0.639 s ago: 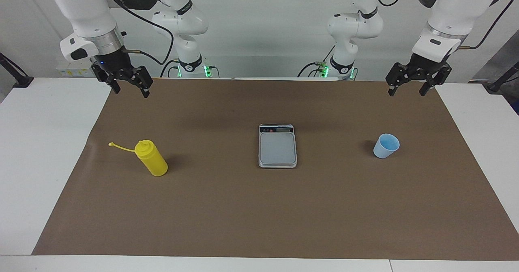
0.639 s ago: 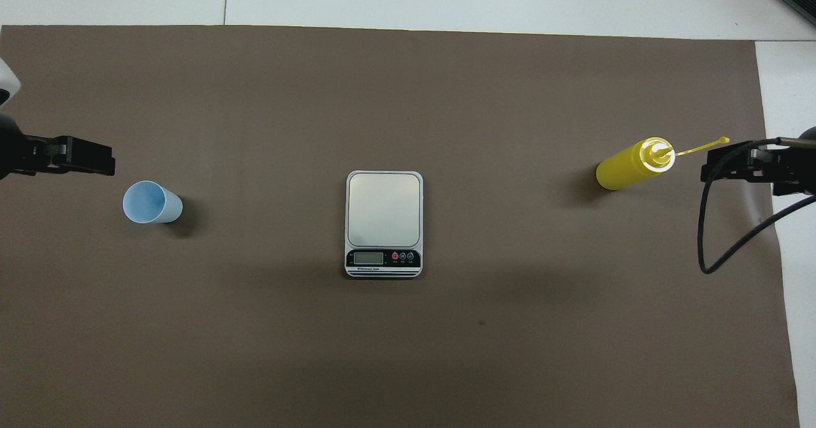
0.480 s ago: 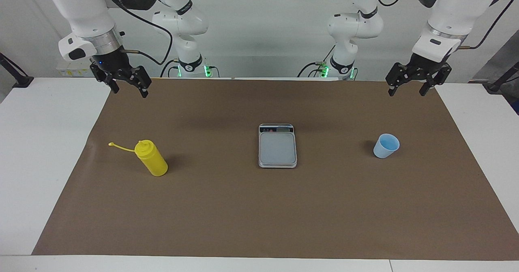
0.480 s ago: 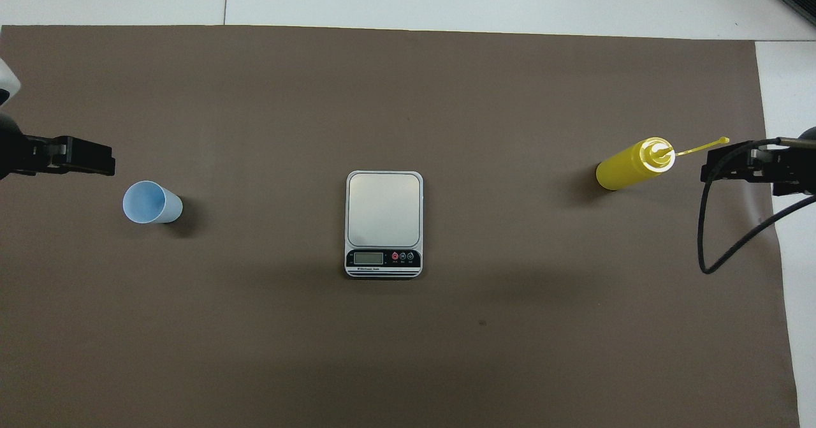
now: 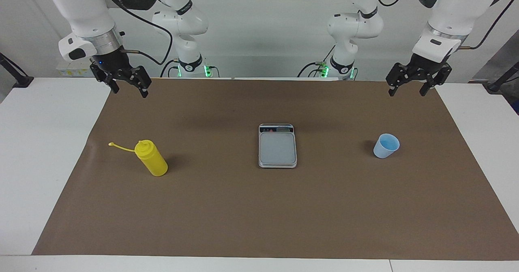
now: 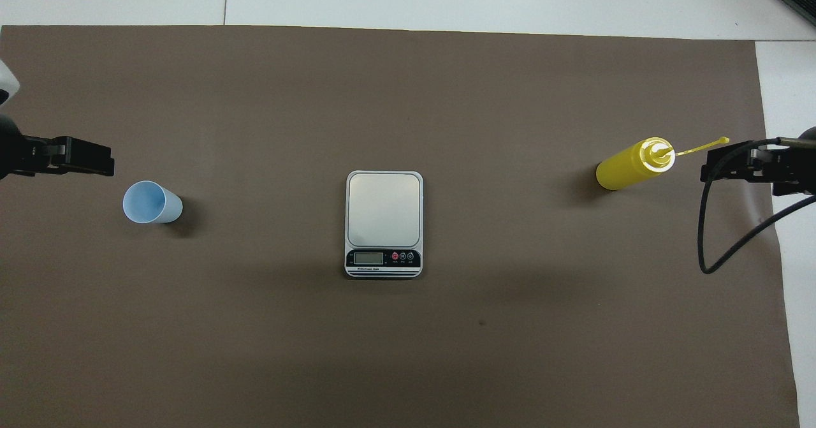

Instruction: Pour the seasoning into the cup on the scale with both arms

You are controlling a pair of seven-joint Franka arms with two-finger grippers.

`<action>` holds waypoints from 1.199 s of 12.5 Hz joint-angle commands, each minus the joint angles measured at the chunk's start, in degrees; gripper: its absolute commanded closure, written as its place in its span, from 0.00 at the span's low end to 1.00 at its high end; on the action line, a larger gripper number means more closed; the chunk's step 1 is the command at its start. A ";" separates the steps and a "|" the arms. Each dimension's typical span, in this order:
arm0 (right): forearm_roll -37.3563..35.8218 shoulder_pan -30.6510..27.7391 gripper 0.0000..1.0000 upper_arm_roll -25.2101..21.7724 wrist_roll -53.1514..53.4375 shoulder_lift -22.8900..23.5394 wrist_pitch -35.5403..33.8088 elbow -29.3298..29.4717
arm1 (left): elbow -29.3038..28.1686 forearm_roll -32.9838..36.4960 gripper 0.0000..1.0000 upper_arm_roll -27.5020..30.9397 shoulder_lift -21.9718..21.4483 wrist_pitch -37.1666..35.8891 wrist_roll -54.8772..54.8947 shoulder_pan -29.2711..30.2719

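Observation:
I will next close my left gripper on the light blue cup's side [image 6: 169, 201] facing the scale.
The seasoning [image 5: 151, 161], a yellow squeeze bottle with its tip strap hanging out, stands upright on the brown mat toward the right arm's end [image 6: 633, 163]. The silver-grey scale [image 5: 277, 146] lies mid-mat with a bare plate [image 6: 384, 210], its display strip at the robots' end. The light blue cup [image 5: 386, 145] stands upright toward the left arm's end [image 6: 152, 202]. My right gripper [image 5: 130, 91] hangs open in the air over the mat's edge nearest the robots, clear of the bottle. My left gripper [image 5: 406, 92] hangs open over the mat's other corner at the robots' end, holding nothing.
The brown mat [image 5: 259, 215] covers most of the white table [image 5: 40, 150]. A black cable [image 6: 720, 249] loops down from the right arm over the mat's edge. Both grippers show at the overhead view's side edges.
The right gripper has moved slightly to the left in the facing view. The left arm, bottle, cup and scale have not moved.

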 commanded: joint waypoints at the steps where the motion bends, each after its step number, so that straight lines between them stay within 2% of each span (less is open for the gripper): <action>1: 0.71 -0.43 0.00 -0.01 -0.79 -0.05 -0.72 0.03 | -6.43 0.45 0.00 0.08 -3.37 3.52 -0.30 0.67; 4: 0.71 -0.43 0.00 0.08 -0.88 -0.05 -0.72 0.03 | -17.50 0.45 0.00 1.04 -7.85 13.28 -0.21 1.20; 9: 0.71 -0.43 0.00 0.08 -0.88 -0.05 -0.80 0.03 | -26.66 0.45 0.00 2.63 -7.34 25.05 -0.21 1.20; 11: 0.71 -0.43 0.00 0.08 -0.79 -0.05 -0.72 0.03 | -29.04 0.45 0.00 2.63 -5.60 29.80 -0.21 1.20; 15: 0.71 -0.43 0.00 0.07 -0.79 -0.05 -0.80 0.03 | -29.22 0.45 0.00 2.54 1.52 37.46 -0.13 0.93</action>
